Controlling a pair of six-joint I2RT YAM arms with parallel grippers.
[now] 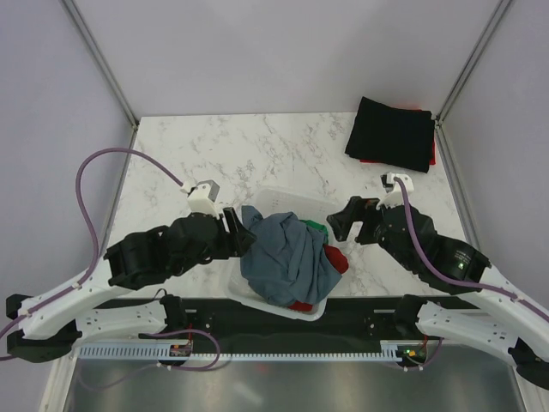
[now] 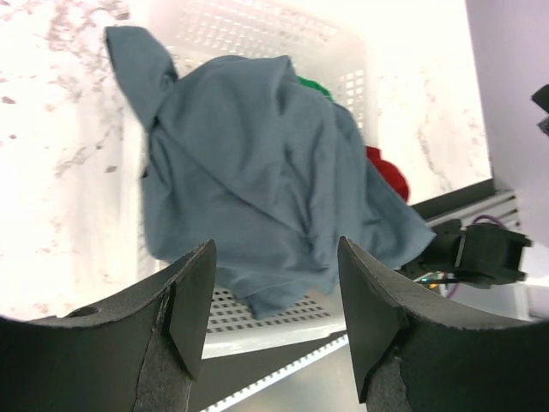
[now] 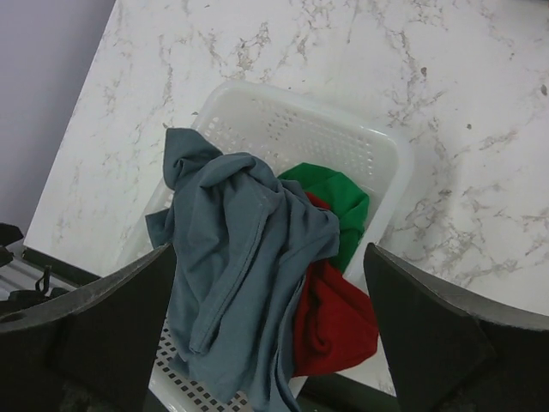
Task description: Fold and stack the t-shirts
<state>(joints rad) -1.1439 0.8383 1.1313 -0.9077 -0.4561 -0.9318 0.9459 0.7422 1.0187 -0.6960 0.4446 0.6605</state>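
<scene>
I need to close my right gripper on the middle fold (image 1: 277,251) (image 3: 230,262) of the slate blue-grey t-shirt, because it lies on top in the white lattice basket.
A crumpled slate blue-grey t-shirt (image 1: 287,257) lies on top in the white lattice basket (image 1: 287,199), over a red t-shirt (image 1: 336,258) and a green one (image 1: 315,227). It also shows in the left wrist view (image 2: 257,163) and the right wrist view (image 3: 236,257), with the red (image 3: 334,322) and green (image 3: 339,202) shirts beside it. A folded black t-shirt (image 1: 392,133) lies at the back right on a red one (image 1: 432,154). My left gripper (image 1: 238,232) is open and empty at the basket's left side. My right gripper (image 1: 343,221) is open and empty at its right side.
The basket stands at the table's near edge between the two arms, on the white marble table (image 1: 223,154). Grey walls with metal posts close in the back and sides. A black rail (image 1: 283,313) runs along the near edge.
</scene>
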